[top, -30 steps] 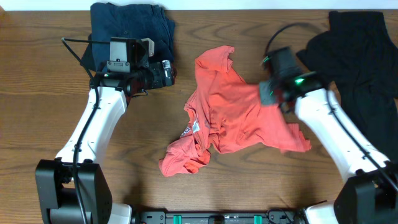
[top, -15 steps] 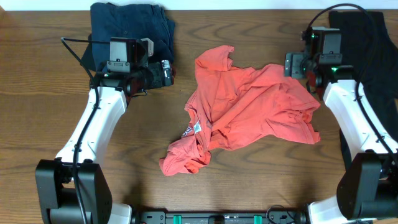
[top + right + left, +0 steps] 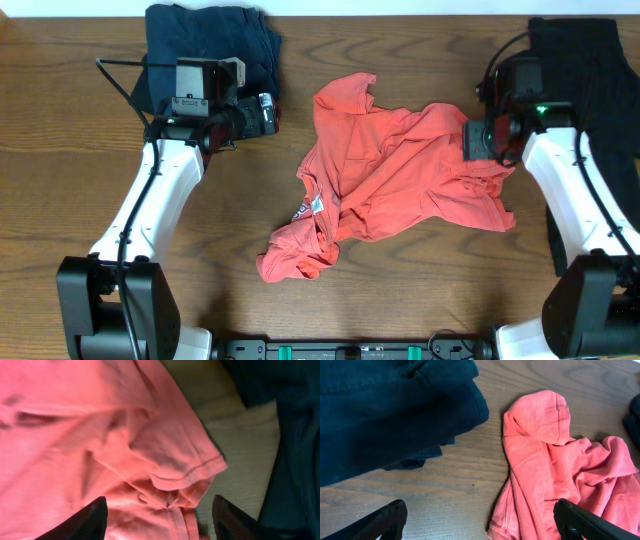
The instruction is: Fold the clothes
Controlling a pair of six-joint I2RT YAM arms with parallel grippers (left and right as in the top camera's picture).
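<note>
Next, I move my left gripper next to the hem of the far sleeve [image 3: 367, 98] [image 3: 562, 434] on the coral-red T-shirt, near the dark navy garment, and close it there.
The coral-red T-shirt [image 3: 400, 175] lies crumpled mid-table, with a white label showing at its left edge. My right gripper [image 3: 480, 140] hovers over the shirt's right sleeve. In the right wrist view its fingers stand apart, open [image 3: 159, 515], with the sleeve hem [image 3: 190, 472] between and below them. My left gripper [image 3: 268, 115] is open beside the dark navy garment [image 3: 210, 40], left of the shirt. In the left wrist view the open gripper [image 3: 480, 520] spans bare wood and the shirt's edge [image 3: 545, 475], with the navy garment [image 3: 385, 410] at the upper left.
A black garment [image 3: 585, 70] lies at the table's far right corner, and it shows dark along the right of the right wrist view [image 3: 295, 435]. Bare wooden table [image 3: 60, 150] lies to the left and along the front edge.
The right arm pulled the shirt's right side out to the right and let go. It has since come back down over the sleeve with its jaws apart. The left arm has not moved.
</note>
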